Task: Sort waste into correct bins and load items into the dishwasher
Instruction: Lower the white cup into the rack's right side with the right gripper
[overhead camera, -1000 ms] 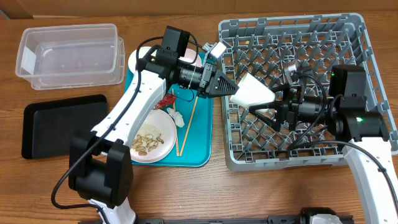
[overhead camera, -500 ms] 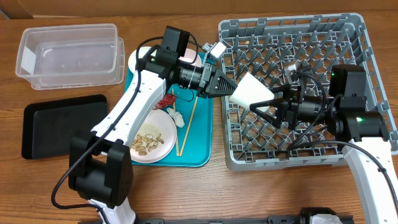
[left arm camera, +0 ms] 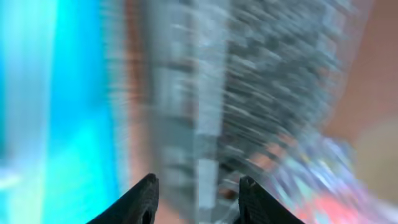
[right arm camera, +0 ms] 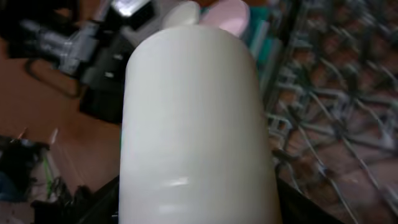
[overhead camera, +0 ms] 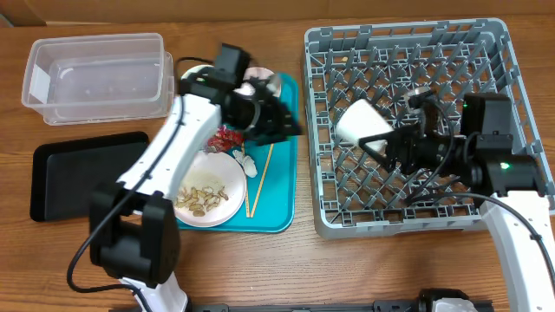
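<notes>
My right gripper should put the white cup down in the grey dish rack's near corner (overhead camera: 490,175), away from the teal tray.
My right gripper (overhead camera: 382,144) is shut on the white cup (overhead camera: 355,121) and holds it tilted above the left part of the grey dish rack (overhead camera: 408,39). In the right wrist view the cup (right arm camera: 193,112) fills the space between the fingers (right arm camera: 194,208). My left gripper (overhead camera: 289,122) is open and empty above the teal tray (overhead camera: 276,217); its wrist view is motion-blurred, with the fingers (left arm camera: 199,196) apart. On the tray lie the red wrapper (overhead camera: 227,139), white tissue (overhead camera: 244,159), chopsticks (overhead camera: 261,173) and a plate (overhead camera: 227,205) of nut bits (overhead camera: 198,198).
The clear tub (overhead camera: 95,74) stands at the back left with the black tray (overhead camera: 82,173) in front of it. A white bowl (overhead camera: 198,74) sits at the tray's far end, partly hidden by the left arm. The rack's lattice walls rise at the right.
My left gripper has let go of the cup and pulled back left over the teal tray. My right gripper now holds the cup alone and has carried it slightly right over the rack.
</notes>
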Robot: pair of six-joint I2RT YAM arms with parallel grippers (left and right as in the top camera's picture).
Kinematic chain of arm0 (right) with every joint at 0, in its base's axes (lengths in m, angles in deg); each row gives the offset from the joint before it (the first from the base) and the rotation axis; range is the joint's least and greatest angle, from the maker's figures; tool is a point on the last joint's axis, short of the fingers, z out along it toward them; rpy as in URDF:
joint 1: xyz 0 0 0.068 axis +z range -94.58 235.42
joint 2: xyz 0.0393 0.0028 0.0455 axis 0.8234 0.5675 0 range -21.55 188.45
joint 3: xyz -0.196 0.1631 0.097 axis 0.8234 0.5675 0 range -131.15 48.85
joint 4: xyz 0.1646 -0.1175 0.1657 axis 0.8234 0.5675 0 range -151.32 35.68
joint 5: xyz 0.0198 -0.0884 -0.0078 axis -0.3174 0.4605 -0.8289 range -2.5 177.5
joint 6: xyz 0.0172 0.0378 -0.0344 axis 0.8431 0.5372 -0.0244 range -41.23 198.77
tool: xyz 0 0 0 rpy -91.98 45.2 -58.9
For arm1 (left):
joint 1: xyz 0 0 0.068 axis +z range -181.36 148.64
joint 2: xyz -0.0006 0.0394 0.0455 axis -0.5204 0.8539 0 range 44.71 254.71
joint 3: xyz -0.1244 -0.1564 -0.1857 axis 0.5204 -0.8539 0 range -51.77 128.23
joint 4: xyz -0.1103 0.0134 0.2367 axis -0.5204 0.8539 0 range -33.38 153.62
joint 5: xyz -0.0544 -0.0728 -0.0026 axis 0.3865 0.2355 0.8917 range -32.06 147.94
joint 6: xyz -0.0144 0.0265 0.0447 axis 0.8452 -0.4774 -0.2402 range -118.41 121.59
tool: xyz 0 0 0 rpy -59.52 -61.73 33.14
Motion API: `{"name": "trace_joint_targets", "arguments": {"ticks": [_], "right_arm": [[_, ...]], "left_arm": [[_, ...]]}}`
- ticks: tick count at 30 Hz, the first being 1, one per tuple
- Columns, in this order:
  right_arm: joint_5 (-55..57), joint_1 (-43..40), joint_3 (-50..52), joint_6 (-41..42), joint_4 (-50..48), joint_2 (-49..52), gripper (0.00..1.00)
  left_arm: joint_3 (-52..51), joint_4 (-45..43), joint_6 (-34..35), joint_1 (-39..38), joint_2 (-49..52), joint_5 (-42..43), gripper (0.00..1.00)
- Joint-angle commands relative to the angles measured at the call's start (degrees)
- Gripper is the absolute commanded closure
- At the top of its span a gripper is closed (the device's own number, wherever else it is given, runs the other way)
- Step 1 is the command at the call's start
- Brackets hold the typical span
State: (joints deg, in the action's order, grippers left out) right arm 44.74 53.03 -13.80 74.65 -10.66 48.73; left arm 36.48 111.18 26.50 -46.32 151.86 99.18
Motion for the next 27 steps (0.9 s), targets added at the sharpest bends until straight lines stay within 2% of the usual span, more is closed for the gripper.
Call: {"name": "trace_joint_targets", "arguments": {"ticks": [1,3,8,17,27], "right_arm": [[16.37,-4.33,-6.47,5.73,4.48,-0.11,0.53],[20.24,-7.45,-9.62,7.21,8.70,0.02,0.57],[22.69,-17.07,-16.02,7.19,17.03,2.29,0.57],[30.84,-32.02,-17.64,8.94,23.96,10.88,0.60],[33.99,-34.69,-17.62,8.92,27.43,19.87,0.61]], "left_arm": [[1.16,2.43,-1.33,5.75,-5.29,-17.25,0.56],[1.14,3.65,-2.29,8.52,-7.78,-19.76,0.56],[1.14,4.48,-3.56,11.80,-13.07,-22.84,0.58],[1.14,6.47,-3.74,11.85,-16.17,-23.89,0.59],[1.11,6.99,-3.74,11.82,-16.17,-23.85,0.61]]}}
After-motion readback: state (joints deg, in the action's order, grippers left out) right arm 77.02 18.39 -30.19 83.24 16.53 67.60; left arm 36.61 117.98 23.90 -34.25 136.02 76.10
